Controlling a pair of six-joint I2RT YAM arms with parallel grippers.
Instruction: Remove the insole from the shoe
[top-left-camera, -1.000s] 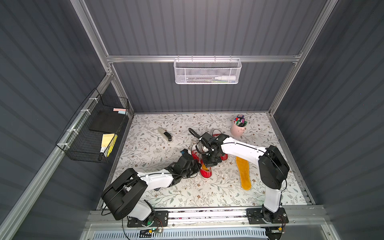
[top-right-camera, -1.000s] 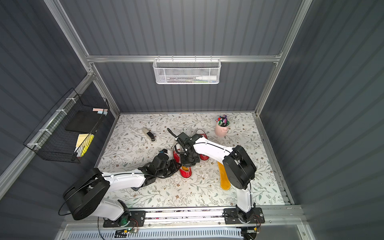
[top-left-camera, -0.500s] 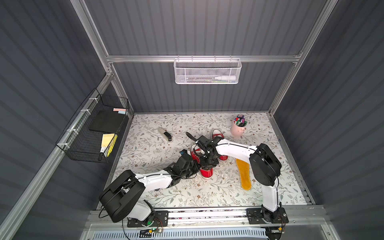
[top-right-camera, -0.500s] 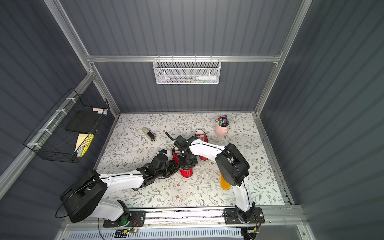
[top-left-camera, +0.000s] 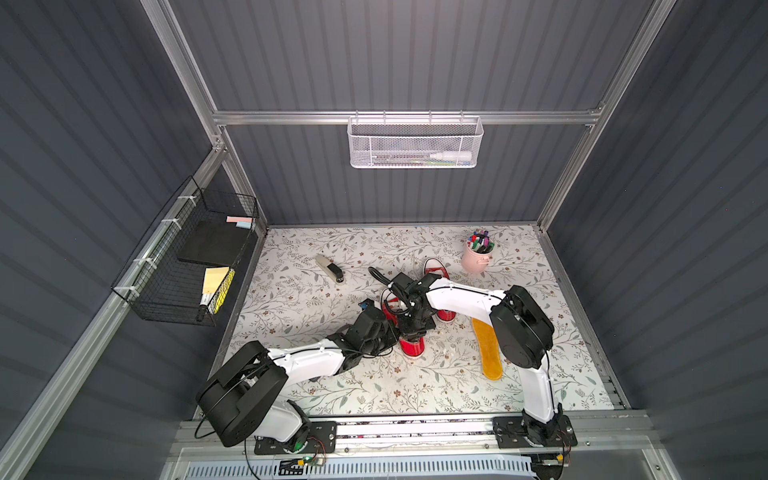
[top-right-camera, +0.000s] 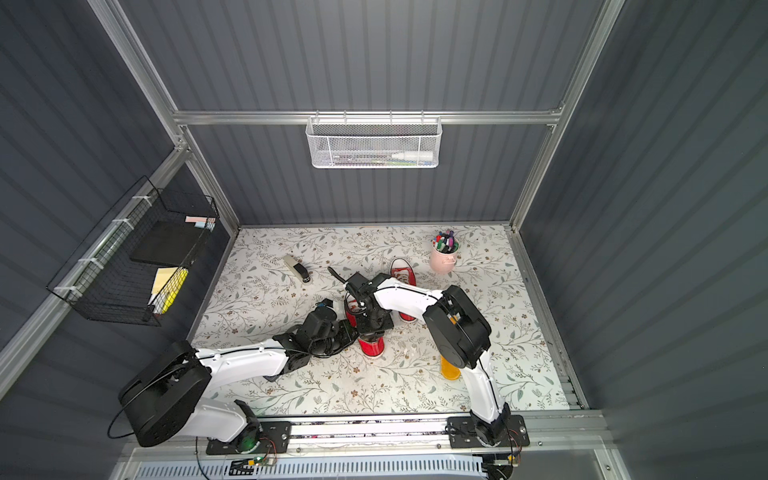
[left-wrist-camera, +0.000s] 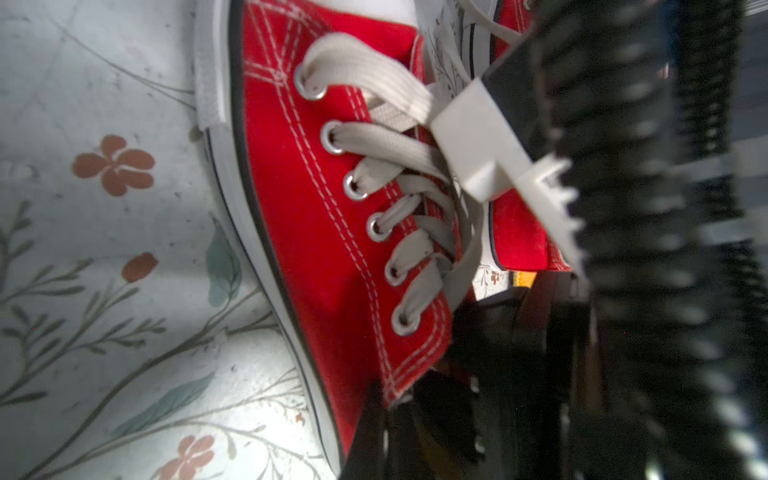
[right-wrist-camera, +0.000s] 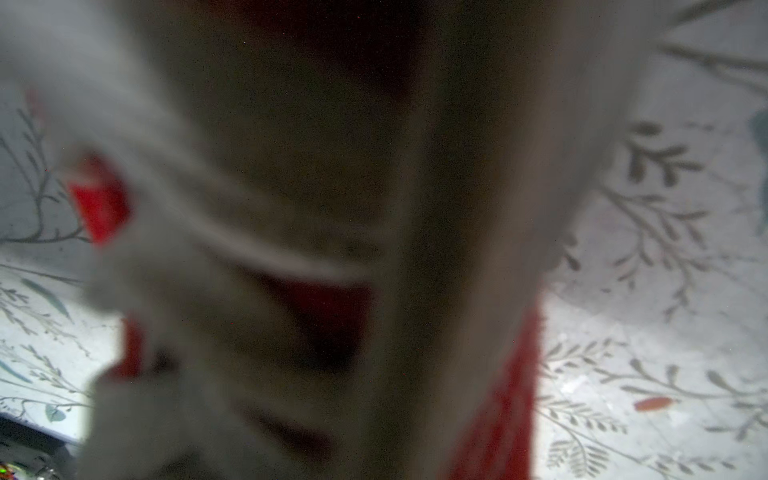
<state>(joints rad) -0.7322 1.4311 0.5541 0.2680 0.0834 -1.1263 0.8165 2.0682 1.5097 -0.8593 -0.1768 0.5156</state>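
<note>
The left gripper pinches the shoe's collar next to the laces and crowds the right gripper at the shoe's opening, so the left gripper needs to take the shoe nearer the heel (top-left-camera: 412, 347).
A red shoe (top-left-camera: 412, 347) with white laces lies mid-table, seen in both top views (top-right-camera: 371, 347). My left gripper (top-left-camera: 390, 332) is shut on the canvas edge at its opening, and the left wrist view shows the red collar (left-wrist-camera: 399, 386) pinched between the dark jaws. My right gripper (top-left-camera: 411, 329) points down into the laces and opening; a white cable tie (left-wrist-camera: 557, 208) shows there on its cable. Its wrist view is a blur of laces and red shoe (right-wrist-camera: 511, 395). The insole inside this shoe is hidden. An orange insole (top-left-camera: 487, 349) lies flat to the right.
A second red shoe (top-left-camera: 434, 268) lies just behind, partly under the right arm. A pink cup of markers (top-left-camera: 478, 257) stands at the back right and a stapler (top-left-camera: 330, 266) at the back left. A black wire basket (top-left-camera: 187, 266) hangs on the left wall.
The right arm's elbow has swung left and its gripper has dropped lower over the shoe and closed. The left gripper and the shoe have stayed put.
</note>
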